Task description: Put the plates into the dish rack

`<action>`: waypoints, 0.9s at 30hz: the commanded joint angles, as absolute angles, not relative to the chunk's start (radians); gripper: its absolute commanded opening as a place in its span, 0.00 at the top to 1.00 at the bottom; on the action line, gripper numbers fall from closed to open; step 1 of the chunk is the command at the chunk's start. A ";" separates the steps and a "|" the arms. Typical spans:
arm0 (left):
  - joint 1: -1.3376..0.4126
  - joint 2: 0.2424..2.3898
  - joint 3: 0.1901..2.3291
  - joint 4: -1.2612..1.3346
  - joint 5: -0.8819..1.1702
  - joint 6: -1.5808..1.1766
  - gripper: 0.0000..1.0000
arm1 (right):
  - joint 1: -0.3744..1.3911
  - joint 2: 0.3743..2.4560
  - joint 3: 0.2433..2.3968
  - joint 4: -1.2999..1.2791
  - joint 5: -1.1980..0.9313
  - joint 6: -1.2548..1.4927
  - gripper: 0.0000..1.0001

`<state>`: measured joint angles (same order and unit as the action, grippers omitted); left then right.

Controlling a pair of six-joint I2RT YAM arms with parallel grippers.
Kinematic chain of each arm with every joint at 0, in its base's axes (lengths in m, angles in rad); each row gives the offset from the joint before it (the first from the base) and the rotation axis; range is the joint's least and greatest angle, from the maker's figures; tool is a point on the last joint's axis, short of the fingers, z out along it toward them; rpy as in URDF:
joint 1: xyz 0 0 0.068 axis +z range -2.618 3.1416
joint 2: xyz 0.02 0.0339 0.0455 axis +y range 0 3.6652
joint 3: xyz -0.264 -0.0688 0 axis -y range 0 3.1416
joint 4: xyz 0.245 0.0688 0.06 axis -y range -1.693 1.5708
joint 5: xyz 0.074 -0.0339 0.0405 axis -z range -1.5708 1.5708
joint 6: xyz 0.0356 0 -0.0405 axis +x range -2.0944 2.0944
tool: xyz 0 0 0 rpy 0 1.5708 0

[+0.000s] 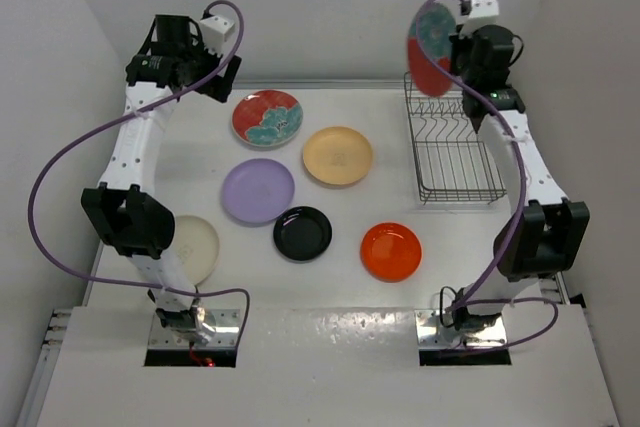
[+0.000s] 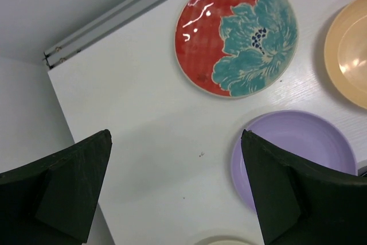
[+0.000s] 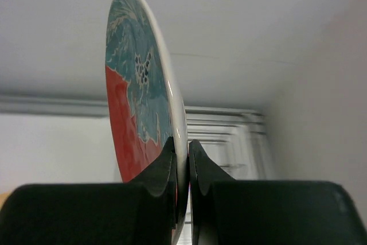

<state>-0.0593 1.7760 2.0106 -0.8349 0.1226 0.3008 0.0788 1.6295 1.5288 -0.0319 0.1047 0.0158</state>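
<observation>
I will close my left gripper on the rim [image 1: 234,121] [image 2: 184,69] of the red flowered plate lying on the table, at the side away from the pale yellow plate.
My right gripper [image 1: 452,47] is shut on the rim of a red plate with a teal flower [image 1: 431,49], held on edge above the far end of the dark wire dish rack [image 1: 455,152]; in the right wrist view the plate [image 3: 135,96] stands upright between my fingers, gripper [image 3: 182,147]. My left gripper [image 1: 222,72] is open and empty, high above the table's far left; it also shows in the left wrist view [image 2: 175,142]. On the table lie a second red flowered plate [image 1: 267,117], pale yellow [image 1: 338,155], lavender [image 1: 258,191], black [image 1: 302,233], orange [image 1: 391,251] and cream-white [image 1: 193,247] plates.
The rack holds no plates and stands at the table's right side beside the right wall. The cream-white plate is partly hidden by the left arm [image 1: 130,217]. White walls close the table at the back and sides. Purple cables loop off both arms.
</observation>
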 commanded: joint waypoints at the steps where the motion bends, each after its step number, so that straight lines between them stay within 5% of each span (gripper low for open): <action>1: -0.038 1.740 1.979 -0.818 0.107 0.282 0.00 | 0.013 1.568 1.589 0.136 0.368 -0.136 1.00; 11: -0.020 1.810 1.947 -0.818 0.144 0.264 0.00 | -0.115 1.641 1.465 0.388 0.503 -0.328 1.00; 27: -0.020 1.852 1.937 -0.818 0.144 0.273 0.00 | -0.167 1.759 1.344 0.426 0.410 -0.299 1.00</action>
